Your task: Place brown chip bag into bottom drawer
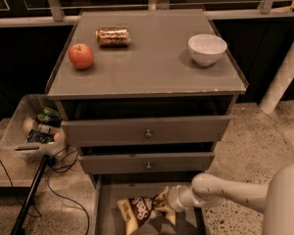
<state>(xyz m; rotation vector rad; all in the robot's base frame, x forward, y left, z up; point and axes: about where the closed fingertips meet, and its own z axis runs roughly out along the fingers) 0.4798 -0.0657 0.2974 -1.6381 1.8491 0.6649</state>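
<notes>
My gripper will release the brown chip bag on the middle of the bottom drawer's grey bottom (153, 215).
The brown chip bag (138, 211) is dark brown with white script and pale yellow ends. It hangs tilted just above the grey floor of the pulled-out bottom drawer (104, 209). My gripper (162, 202) comes in from the right on a white arm and is shut on the bag's right end, inside the drawer opening.
On the cabinet top (152, 67) are a red apple (81, 56), a gold-brown can (112, 36) lying on its side and a white bowl (207, 49). Two upper drawers with round knobs (148, 133) stand slightly open. A clear bin (32, 131) and cables lie left.
</notes>
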